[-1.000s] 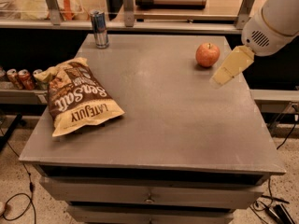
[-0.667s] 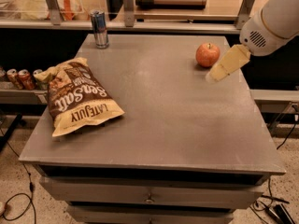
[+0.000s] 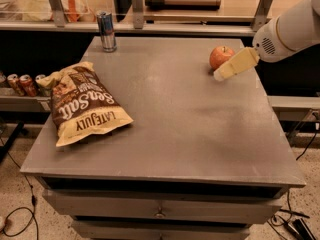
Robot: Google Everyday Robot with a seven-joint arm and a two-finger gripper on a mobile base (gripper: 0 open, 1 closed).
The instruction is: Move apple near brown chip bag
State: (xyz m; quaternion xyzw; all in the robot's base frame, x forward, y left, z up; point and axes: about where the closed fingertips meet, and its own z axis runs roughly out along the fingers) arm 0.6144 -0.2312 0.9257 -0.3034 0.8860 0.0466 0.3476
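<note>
I will close my gripper on the red-orange apple's side [image 3: 227, 55] that faces the white arm, because the apple should go near the brown chip bag.
The red-orange apple [image 3: 220, 57] stands on the grey table [image 3: 180, 129] at its far right. The brown chip bag [image 3: 85, 102], with white "Sea Salt" lettering, lies flat near the table's left edge, far from the apple. My gripper [image 3: 221, 75] reaches in from the right on a white arm; its cream-coloured tip is just right of and in front of the apple, close to it. Nothing shows in its grasp.
A slim silver-blue can [image 3: 106, 31] stands at the table's far left corner. Several soda cans [image 3: 22, 83] sit on a lower shelf to the left. A counter with posts runs behind the table. Drawers are under the tabletop.
My gripper has moved left and slightly up, closing in on the apple. The apple, bag and can have not moved.
</note>
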